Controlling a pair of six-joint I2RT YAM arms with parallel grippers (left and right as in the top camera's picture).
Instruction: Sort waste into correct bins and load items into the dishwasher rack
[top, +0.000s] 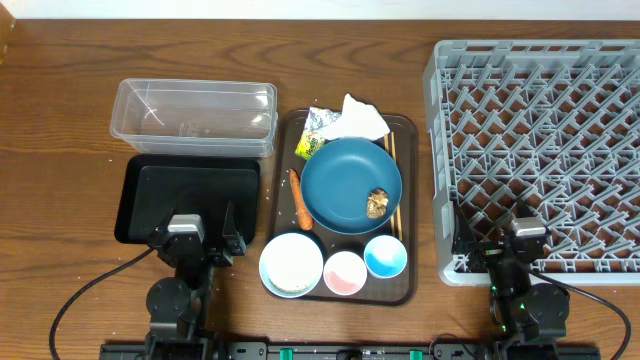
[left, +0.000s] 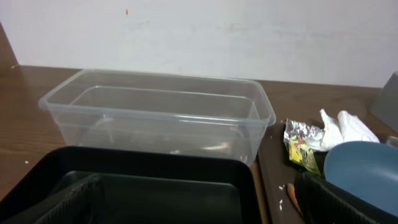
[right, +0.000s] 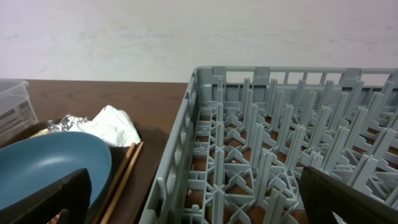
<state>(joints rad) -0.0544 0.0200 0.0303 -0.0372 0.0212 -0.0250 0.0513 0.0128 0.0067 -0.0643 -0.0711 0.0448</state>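
Note:
Next, my left gripper grips the dark blue dish's rim (top: 304, 180) (left: 326, 169), next to the end of the orange carrot that is nearest the yellow-green wrapper.
On the brown tray (top: 405, 130) sit a dark blue dish (top: 345, 180) holding a brown food lump (top: 378, 203), an orange carrot (top: 300, 200), a crumpled tissue (top: 362, 120), a yellow-green wrapper (top: 317, 132), chopsticks (top: 392, 150), a light-blue bowl (top: 291, 264), a pink cup (top: 345, 272) and a blue cup (top: 385, 256). The clear tub (top: 195, 115) and black tray (top: 190, 198) lie left. The grey rack (top: 540, 150) lies right. My left gripper (top: 195, 232) is open over the black tray's near edge. My right gripper (top: 505, 235) is open over the rack's near left corner.
Rice grains (left: 287, 191) lie on the brown tray beside the carrot (left: 292, 198). The wooden table (top: 60, 150) extends left of the bins. A white wall (left: 199, 31) stands behind the table. Cables run along the front edge near both arm bases.

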